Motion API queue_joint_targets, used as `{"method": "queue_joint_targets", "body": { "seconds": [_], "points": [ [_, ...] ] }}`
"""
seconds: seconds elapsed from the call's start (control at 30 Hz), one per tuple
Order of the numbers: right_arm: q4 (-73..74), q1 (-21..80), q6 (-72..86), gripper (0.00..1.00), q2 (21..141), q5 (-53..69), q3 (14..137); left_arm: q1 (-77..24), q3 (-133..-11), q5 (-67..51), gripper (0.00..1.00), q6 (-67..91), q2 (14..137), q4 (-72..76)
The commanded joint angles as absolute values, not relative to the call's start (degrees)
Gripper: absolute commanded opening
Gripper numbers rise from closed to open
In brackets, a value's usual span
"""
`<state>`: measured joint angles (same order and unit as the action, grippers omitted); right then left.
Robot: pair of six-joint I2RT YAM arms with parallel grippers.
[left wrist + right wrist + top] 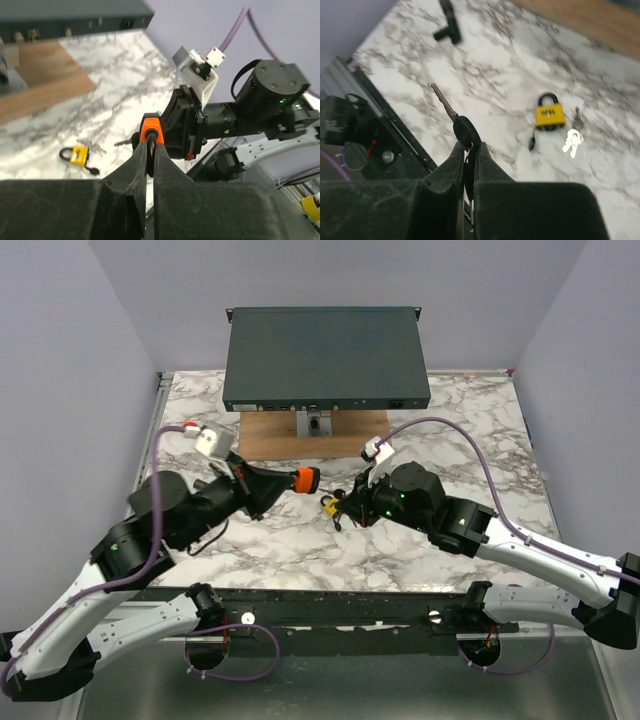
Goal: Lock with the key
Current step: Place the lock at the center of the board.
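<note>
My right gripper needs to let go of the dark key on the marble (pixel 376 497) (pixel 620 142) next to the small silver keys, away from the yellow padlock.
My left gripper (pixel 300 481) is shut on the orange padlock's black shackle (pixel 306 479), held above the marble table; the shackle shows between the jaws in the left wrist view (pixel 150 131), its orange body just past the tips. My right gripper (pixel 340 507) is shut on a dark-headed key (pixel 466 132) whose metal blade (pixel 442 102) points up and away. This dark key (pixel 135 140) hangs just behind the orange padlock. A yellow padlock (pixel 550 115) lies flat on the table below the grippers, also seen in the left wrist view (pixel 78 155) and the top view (pixel 328 505).
A dark flat box (pixel 325 358) stands on a wooden board (pixel 270 433) at the back. Small silver keys (pixel 572 140) lie beside the padlock. A small black part (pixel 449 22) lies further off. The table's dark front rail (pixel 330 605) runs between the arm bases.
</note>
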<state>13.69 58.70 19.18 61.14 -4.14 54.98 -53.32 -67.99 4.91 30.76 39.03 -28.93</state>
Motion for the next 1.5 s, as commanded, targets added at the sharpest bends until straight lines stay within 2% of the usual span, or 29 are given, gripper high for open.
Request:
{"method": "queue_joint_targets", "body": {
  "seconds": [0.0,0.17,0.4,0.53,0.77,1.1,1.47],
  "points": [
    [16.75,55.72,27.67,0.01,62.66,-11.69,50.49,-52.51,-59.36,2.52,0.0,38.46,40.62,-22.32],
    [17.92,49.29,33.1,0.01,64.81,-12.54,46.68,-50.77,-50.0,-0.75,0.0,43.52,43.74,-13.94],
    [19.3,38.71,37.03,0.01,64.79,-12.99,44.25,-47.31,-44.01,-6.64,0.0,49.26,56.33,2.27],
    [20.12,34.38,37.98,0.01,65.19,-13.66,44.03,-45.1,-44.27,-10.27,0.0,53.45,66.95,12.94],
    [21.15,30.06,40.1,0.01,64.59,-16.36,43.38,-44.39,-51.43,-15.48,0.0,59.5,87.82,23.08],
    [22.98,28.01,41.64,0.01,61.57,-19.7,42.64,-44.74,-62.77,-18.1,0.0,63.04,106.09,22.39],
    [21.98,27.93,41.17,0.01,62.65,-17.31,42.76,-46.39,-70.88,-16.25,0.0,64.44,116.89,16.15]
  ]
}}
